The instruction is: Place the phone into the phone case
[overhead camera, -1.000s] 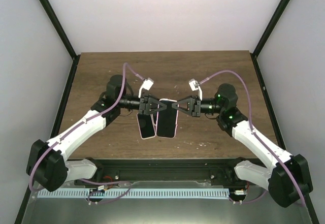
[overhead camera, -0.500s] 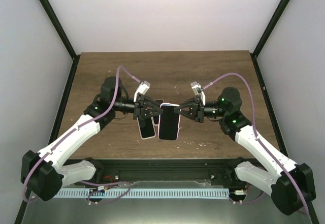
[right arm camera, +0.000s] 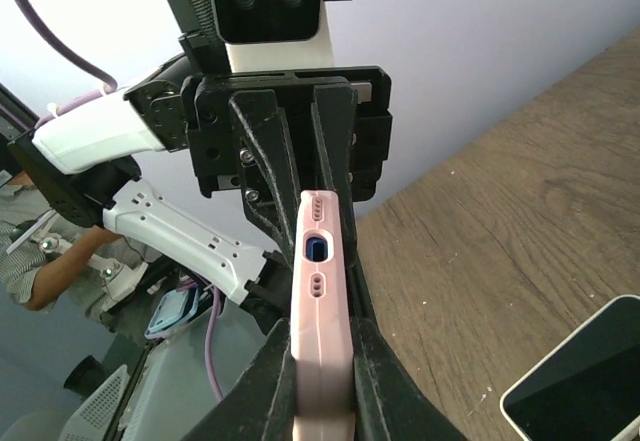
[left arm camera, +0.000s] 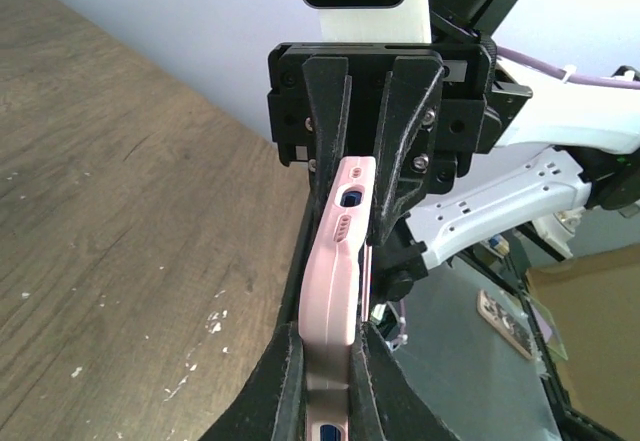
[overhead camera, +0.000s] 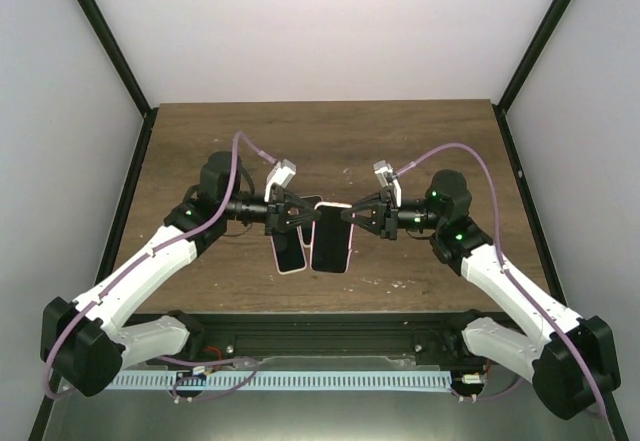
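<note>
The phone case's port end is held by both my grippers, so my left gripper needs to take its long side [overhead camera: 312, 254] near the other end to free my right gripper.
A pink phone case [overhead camera: 330, 244] with a dark upper face hangs above the wooden table [overhead camera: 420, 141] between both arms. My left gripper [overhead camera: 306, 213] is shut on its left end, with the case [left arm camera: 335, 261] pinched between my own fingertips [left arm camera: 326, 346]. My right gripper [overhead camera: 347, 217] is shut on the opposite end [right arm camera: 320, 291], with the case wedged between its black fingers [right arm camera: 322, 351]. A blue patch shows through the case's port opening. A pale-rimmed phone [overhead camera: 288, 253] with a dark screen lies flat on the table just left of the case, and its corner [right arm camera: 580, 381] shows in the right wrist view.
A black rail [overhead camera: 320, 333] runs along the table's near edge by the arm bases. Black corner posts [overhead camera: 105, 36] and white walls enclose the table. Pale scuff marks [left arm camera: 215, 321] dot the wood.
The left gripper's jaws have closed onto the pink case. Both wrists have shifted slightly and the case has moved a little, still held by the right gripper.
</note>
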